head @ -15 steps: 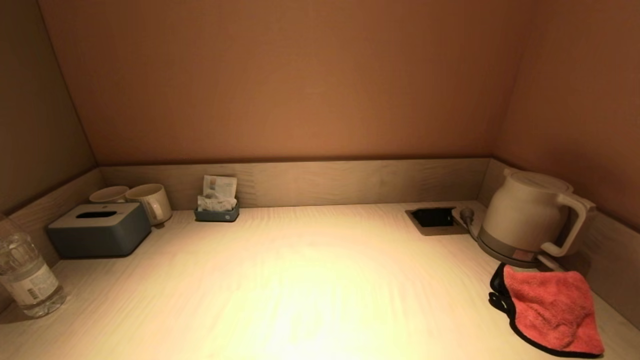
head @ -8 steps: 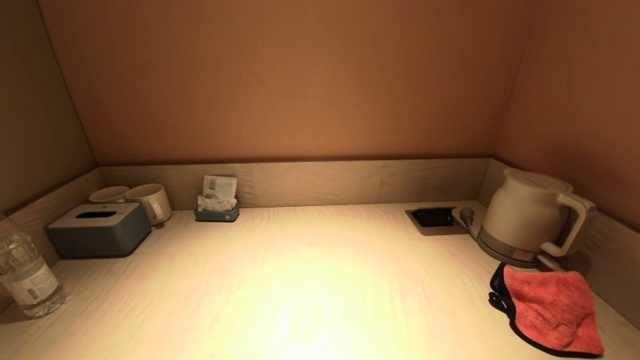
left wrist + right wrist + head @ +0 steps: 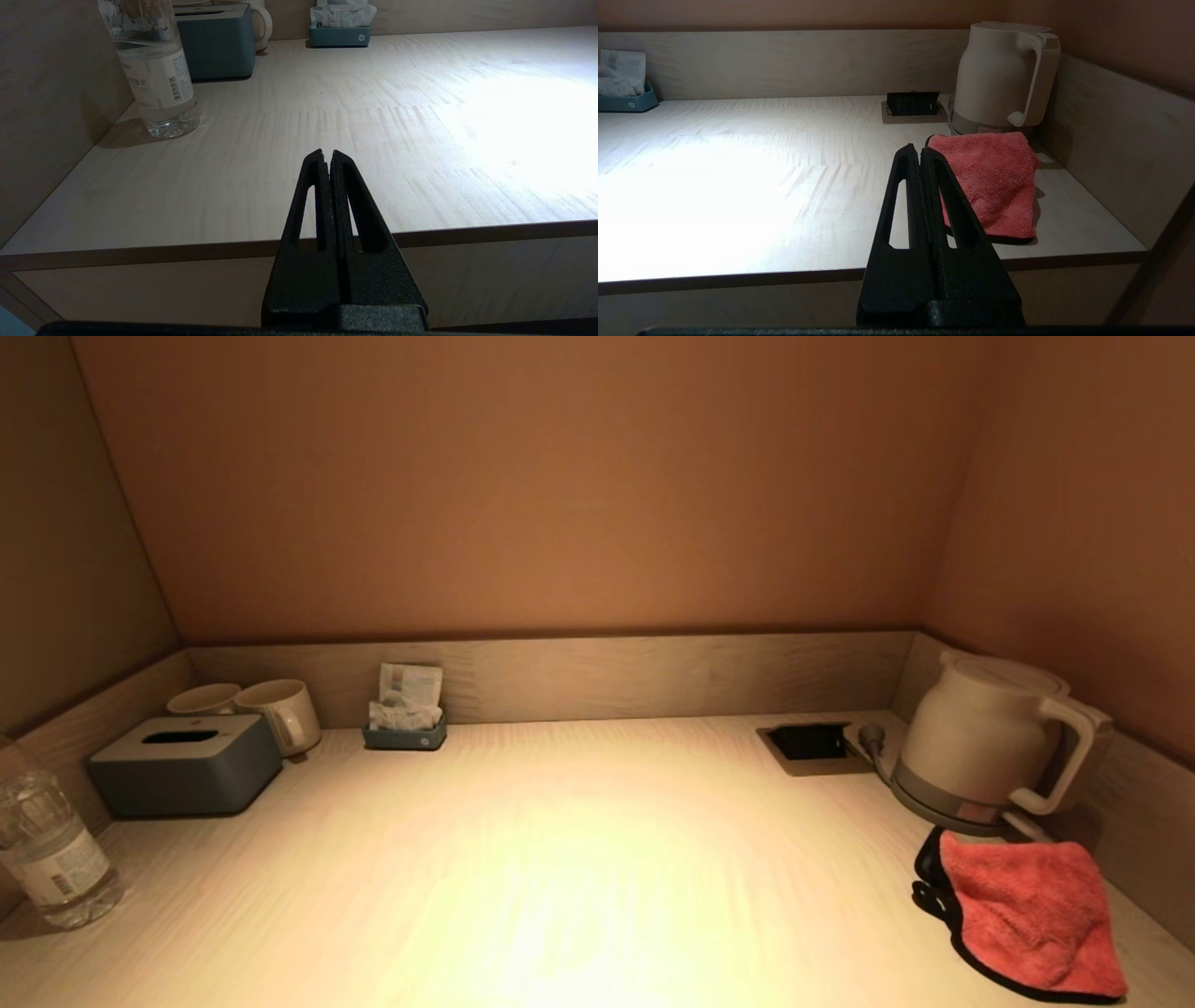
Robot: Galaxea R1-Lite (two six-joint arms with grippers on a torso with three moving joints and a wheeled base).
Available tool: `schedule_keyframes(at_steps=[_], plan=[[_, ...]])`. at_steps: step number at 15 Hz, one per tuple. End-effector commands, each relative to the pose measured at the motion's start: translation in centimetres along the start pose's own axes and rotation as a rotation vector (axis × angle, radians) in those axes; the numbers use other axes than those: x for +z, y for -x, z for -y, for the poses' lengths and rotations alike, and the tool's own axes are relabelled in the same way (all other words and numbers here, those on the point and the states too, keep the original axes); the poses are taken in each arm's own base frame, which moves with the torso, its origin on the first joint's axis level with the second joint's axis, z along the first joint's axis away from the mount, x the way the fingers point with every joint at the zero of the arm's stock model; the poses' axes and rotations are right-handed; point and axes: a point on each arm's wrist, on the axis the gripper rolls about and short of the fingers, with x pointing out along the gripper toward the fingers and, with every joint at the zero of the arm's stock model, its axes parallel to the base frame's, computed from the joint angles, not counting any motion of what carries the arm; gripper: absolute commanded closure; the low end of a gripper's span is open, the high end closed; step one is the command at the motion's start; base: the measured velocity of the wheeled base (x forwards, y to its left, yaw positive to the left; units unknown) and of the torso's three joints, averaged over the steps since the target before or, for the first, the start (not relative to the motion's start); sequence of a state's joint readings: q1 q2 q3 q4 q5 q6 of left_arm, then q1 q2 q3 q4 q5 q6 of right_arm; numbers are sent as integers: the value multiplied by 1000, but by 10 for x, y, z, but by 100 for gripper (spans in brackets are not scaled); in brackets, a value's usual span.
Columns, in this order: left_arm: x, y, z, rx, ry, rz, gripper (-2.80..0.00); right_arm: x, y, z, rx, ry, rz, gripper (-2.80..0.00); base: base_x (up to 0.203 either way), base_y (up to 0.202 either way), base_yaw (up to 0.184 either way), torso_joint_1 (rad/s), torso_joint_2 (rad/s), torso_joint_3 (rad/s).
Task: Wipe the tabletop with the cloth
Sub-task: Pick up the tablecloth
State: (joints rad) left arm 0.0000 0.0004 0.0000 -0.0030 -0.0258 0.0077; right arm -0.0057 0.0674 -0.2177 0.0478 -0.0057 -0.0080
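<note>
Next, my right gripper goes to the middle of the red cloth (image 3: 1031,903) (image 3: 990,182), in front of the kettle, and closes there.
A red cloth (image 3: 1027,915) with a black edge lies folded on the pale wooden tabletop (image 3: 560,859) at the front right, just in front of the kettle. It also shows in the right wrist view (image 3: 994,177). My right gripper (image 3: 920,149) is shut and empty, held in front of the table's front edge, short of the cloth. My left gripper (image 3: 326,153) is shut and empty, in front of the front edge on the left side. Neither gripper shows in the head view.
A white kettle (image 3: 990,737) stands at the back right beside a recessed socket (image 3: 810,744). A water bottle (image 3: 47,849), a grey tissue box (image 3: 182,763), two mugs (image 3: 280,711) and a sachet holder (image 3: 406,721) stand along the left and back. Low walls bound three sides.
</note>
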Motion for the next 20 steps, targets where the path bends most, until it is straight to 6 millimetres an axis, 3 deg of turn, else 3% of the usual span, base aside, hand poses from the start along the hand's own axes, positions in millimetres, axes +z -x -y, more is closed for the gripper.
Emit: schedule_keyframes(at_steps=[1,5,8,10,12,15,20], plan=[[0,0,0,-2,0,-1,0,16,-16,0,-1,-4,-118,0,0,0,0,0,0,0],[0,0,0,0,0,-1,0,41,-78,1,-27,-36,-404,0,0,0,0,0,0,0],[0,0,0,0,0,-1,0,56,-139,5,-90,-86,-564,0,0,0,0,0,0,0],[0,0,0,-2,0,1,0,50,-179,17,-169,-120,-672,0,0,0,0,0,0,0],[0,0,0,-1,0,-1,0,38,-208,42,-275,-182,-763,0,0,0,0,0,0,0],[0,0,0,-1,0,-1,0,29,-222,77,-297,-310,-803,0,0,0,0,0,0,0],[0,0,0,0,0,-1,0,31,-222,78,-274,-320,-787,0,0,0,0,0,0,0]])
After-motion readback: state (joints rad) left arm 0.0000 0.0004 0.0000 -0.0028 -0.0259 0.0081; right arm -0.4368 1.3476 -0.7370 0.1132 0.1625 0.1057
